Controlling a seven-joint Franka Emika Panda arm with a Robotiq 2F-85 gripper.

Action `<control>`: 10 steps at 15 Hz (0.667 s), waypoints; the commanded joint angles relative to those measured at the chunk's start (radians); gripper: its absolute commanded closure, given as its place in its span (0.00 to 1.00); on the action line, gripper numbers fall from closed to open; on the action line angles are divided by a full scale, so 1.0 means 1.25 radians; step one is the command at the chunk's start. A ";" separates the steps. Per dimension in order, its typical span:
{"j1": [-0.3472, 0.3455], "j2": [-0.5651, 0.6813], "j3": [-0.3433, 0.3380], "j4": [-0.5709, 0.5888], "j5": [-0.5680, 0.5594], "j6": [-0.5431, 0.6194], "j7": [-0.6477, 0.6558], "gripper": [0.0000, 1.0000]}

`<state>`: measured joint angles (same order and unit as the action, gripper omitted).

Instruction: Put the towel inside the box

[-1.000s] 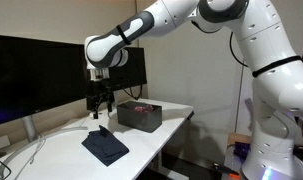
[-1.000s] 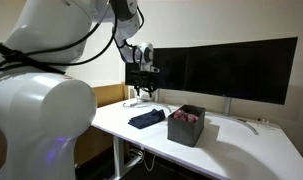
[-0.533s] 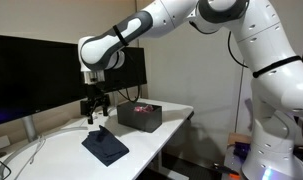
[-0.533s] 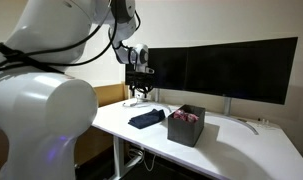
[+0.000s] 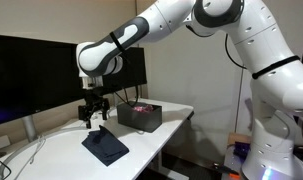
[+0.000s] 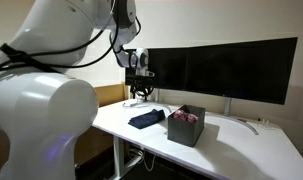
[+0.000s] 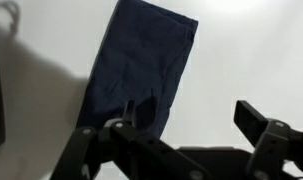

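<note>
Next, the gripper should lower to the towel's far edge [image 5: 100, 132], towards the monitors, and close.
The dark navy towel [image 5: 105, 147] lies flat on the white desk, also seen in an exterior view [image 6: 145, 119] and filling the upper left of the wrist view [image 7: 139, 65]. The dark grey box [image 5: 139, 116] stands on the desk beside it; in an exterior view [image 6: 185, 126] something pinkish shows inside. My gripper [image 5: 94, 116] hangs open a little above the desk, over the towel's far edge, nothing between its fingers. In the wrist view the gripper [image 7: 186, 116] has its jaws wide apart, one finger [image 7: 141, 112] over the towel and the other over bare desk.
Large black monitors [image 5: 31, 70] [image 6: 231, 68] stand along the back of the white desk [image 5: 61, 160]. White cables [image 5: 26, 155] trail across the desk near the monitor stand. The desk's front edge runs close to the towel and box.
The arm has shifted the gripper sideways away from the box and slightly lower, toward the towel. The jaws stay open. Towel and box have not moved.
</note>
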<state>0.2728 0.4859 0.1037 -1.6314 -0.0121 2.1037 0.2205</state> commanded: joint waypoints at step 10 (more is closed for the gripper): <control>-0.033 0.000 -0.032 -0.057 -0.004 0.048 0.018 0.00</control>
<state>0.2395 0.4894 0.0585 -1.6666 -0.0122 2.1304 0.2234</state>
